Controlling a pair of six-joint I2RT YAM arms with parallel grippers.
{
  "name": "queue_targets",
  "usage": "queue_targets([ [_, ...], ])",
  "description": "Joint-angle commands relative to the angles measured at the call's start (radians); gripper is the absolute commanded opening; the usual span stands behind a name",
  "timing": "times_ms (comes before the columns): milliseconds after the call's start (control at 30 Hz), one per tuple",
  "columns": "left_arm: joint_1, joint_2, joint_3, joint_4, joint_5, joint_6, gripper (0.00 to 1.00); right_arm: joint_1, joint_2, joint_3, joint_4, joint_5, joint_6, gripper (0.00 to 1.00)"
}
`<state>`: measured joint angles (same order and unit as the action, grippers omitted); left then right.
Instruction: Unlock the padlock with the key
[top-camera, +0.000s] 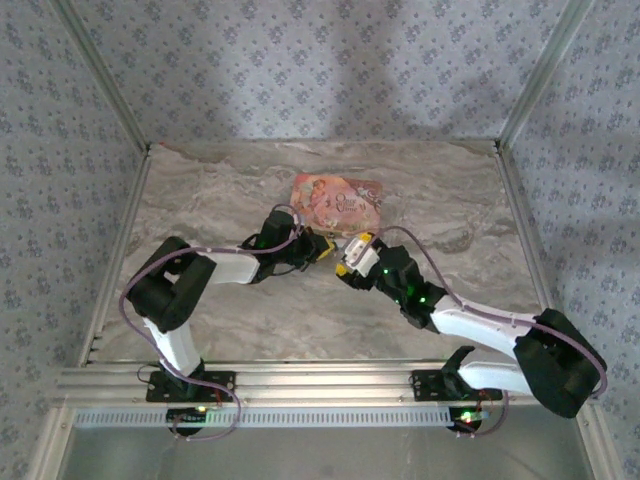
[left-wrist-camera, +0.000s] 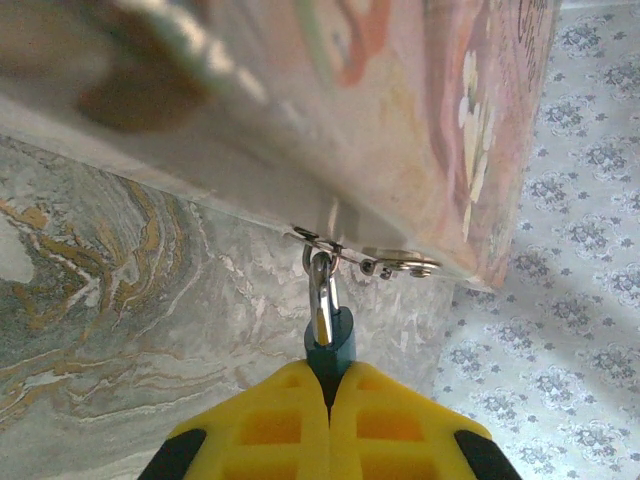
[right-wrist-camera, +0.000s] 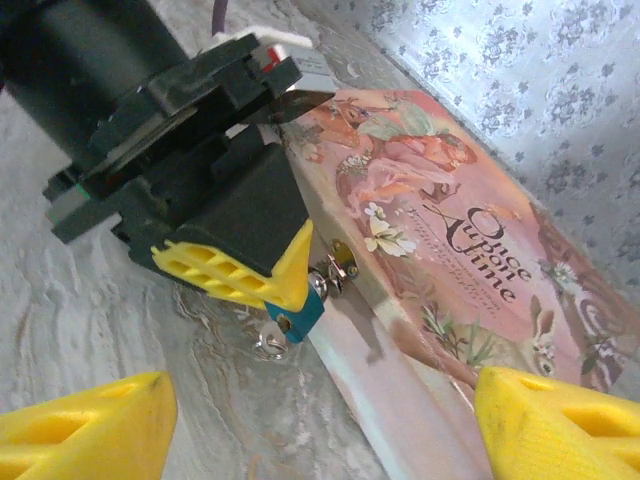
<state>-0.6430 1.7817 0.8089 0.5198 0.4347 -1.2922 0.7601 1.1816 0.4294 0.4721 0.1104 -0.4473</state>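
Note:
The padlock's shackle is shut with the key in it, so next my right gripper pinches the key's head (right-wrist-camera: 271, 342) and turns it as my left gripper steadies the padlock.
A small teal padlock (left-wrist-camera: 337, 347) hangs by its silver shackle (left-wrist-camera: 320, 285) from the hasp of a pink storybook-style box (left-wrist-camera: 400, 120). My left gripper (left-wrist-camera: 330, 378) is shut on the padlock body, its yellow fingers pressed together around it. In the right wrist view the padlock (right-wrist-camera: 298, 314) pokes out under the left gripper's yellow fingers (right-wrist-camera: 235, 270). A small silver key on a ring (right-wrist-camera: 269, 343) sits just below its keyhole end; I cannot tell whether it is inserted. My right gripper (right-wrist-camera: 320, 420) is open, short of the padlock, with nothing between its fingers.
The box (top-camera: 336, 203) lies at the centre-back of the marble tabletop (top-camera: 200, 200), and both grippers (top-camera: 335, 252) meet at its near edge. Patterned walls close in the back and sides. A metal rail (top-camera: 320, 380) runs along the near edge.

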Motion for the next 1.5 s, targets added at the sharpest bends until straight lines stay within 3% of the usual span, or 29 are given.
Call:
queue_targets([
  [0,-0.010,-0.030,-0.012,-0.009,0.048,-0.053,0.01,0.017,0.010,0.019,-0.033,0.063,-0.158,0.80],
  [233,-0.018,-0.030,-0.002,-0.005,0.053,-0.068,0.01,0.056,0.134,0.042,-0.006,0.082,-0.226,0.81],
  [600,-0.020,-0.027,0.001,-0.005,0.057,-0.074,0.01,0.061,0.290,0.078,0.118,0.052,-0.186,0.77],
  [833,-0.020,-0.023,0.005,-0.005,0.064,-0.072,0.00,0.039,0.357,0.098,0.179,0.046,-0.153,0.65],
  [1200,-0.020,-0.015,0.009,-0.003,0.069,-0.074,0.00,0.016,0.384,0.095,0.208,0.047,-0.113,0.33],
  [1467,-0.021,-0.015,0.007,-0.002,0.070,-0.073,0.00,0.016,0.406,0.103,0.230,0.052,-0.100,0.28],
])
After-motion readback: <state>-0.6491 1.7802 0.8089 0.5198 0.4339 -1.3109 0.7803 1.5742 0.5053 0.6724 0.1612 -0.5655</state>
